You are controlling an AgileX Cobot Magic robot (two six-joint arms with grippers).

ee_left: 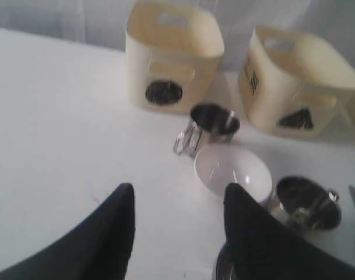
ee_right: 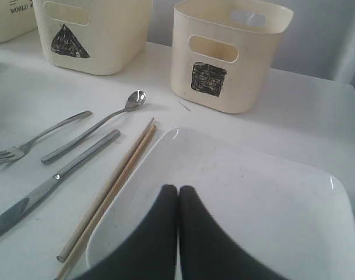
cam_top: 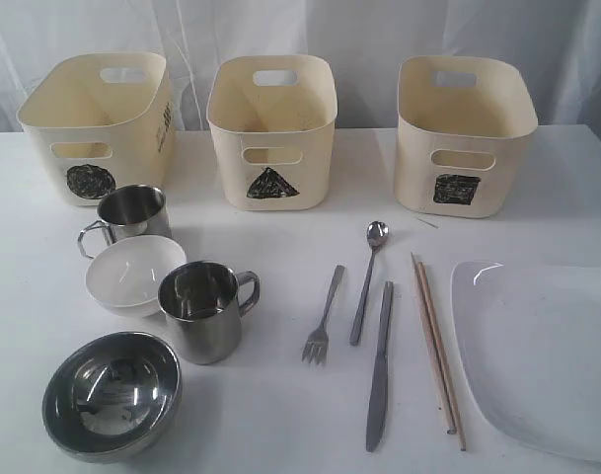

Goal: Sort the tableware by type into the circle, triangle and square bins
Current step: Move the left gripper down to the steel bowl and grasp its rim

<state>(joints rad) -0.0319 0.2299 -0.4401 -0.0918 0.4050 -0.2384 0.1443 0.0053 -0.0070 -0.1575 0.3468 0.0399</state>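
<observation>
The steel bowl is to be held by my left gripper, which will close on the rim [cam_top: 69,363] [ee_left: 217,268] on the bowl's side that faces away from the fork.
Three cream bins stand at the back: circle bin [cam_top: 98,123], triangle bin [cam_top: 272,128], square bin [cam_top: 463,133]. On the left lie two steel mugs [cam_top: 134,212] [cam_top: 203,309], a white bowl [cam_top: 134,274] and a steel bowl [cam_top: 111,393]. Fork [cam_top: 323,318], spoon [cam_top: 368,278], knife [cam_top: 380,363] and chopsticks [cam_top: 437,346] lie in the middle, the square plate [cam_top: 547,351] at the right. Neither gripper shows in the exterior view. My left gripper [ee_left: 177,195] is open above bare table near the white bowl [ee_left: 232,169]. My right gripper [ee_right: 178,191] is shut and empty over the plate [ee_right: 264,192].
White curtain hangs behind the bins. In the left wrist view the steel bowl's rim [ee_left: 219,269] peeks from under one finger. A small thin sliver [cam_top: 425,223] lies in front of the square bin.
</observation>
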